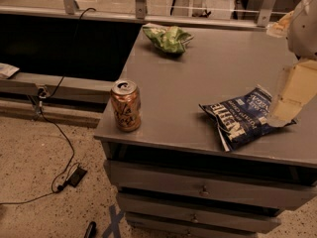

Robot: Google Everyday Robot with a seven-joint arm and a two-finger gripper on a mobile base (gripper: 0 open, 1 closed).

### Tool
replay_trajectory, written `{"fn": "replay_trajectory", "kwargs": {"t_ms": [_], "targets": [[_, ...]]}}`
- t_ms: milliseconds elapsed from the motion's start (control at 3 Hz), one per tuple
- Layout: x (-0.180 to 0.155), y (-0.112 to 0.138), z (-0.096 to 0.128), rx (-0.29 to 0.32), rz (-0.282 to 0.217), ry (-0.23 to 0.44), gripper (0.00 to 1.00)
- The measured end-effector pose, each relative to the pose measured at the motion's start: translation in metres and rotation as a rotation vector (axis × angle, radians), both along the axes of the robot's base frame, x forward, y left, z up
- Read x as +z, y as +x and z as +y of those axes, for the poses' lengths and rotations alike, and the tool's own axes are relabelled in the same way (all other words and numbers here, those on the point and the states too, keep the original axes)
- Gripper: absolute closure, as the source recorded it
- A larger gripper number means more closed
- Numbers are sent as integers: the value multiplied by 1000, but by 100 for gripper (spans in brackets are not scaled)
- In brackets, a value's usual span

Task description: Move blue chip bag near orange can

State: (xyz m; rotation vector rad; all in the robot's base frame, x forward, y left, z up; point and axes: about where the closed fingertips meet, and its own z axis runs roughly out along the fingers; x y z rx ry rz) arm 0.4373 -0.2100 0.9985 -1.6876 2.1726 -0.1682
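Note:
Next, my gripper closes on the middle of the blue chip bag (259, 111), so that both ends of the bag stay free.
The blue chip bag (241, 117) lies flat near the front right of the grey cabinet top (198, 78), its white lettering facing up. The orange can (126, 106) stands upright at the front left corner, well apart from the bag. My gripper (283, 114) comes down from the upper right, and its pale tip hangs well above the bag's right edge, covering part of it.
A light green snack bag (168, 37) lies crumpled at the back of the top. The cabinet has drawers (203, 190) below. A black cable (59, 133) and a small box lie on the speckled floor to the left. A rail and a dark recess run behind.

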Motion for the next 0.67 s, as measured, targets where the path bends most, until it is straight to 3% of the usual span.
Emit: {"fn": "replay_trajectory", "kwargs": {"t_ms": [667], "targets": [[-16,8,-6,5,9,-6,0]]}}
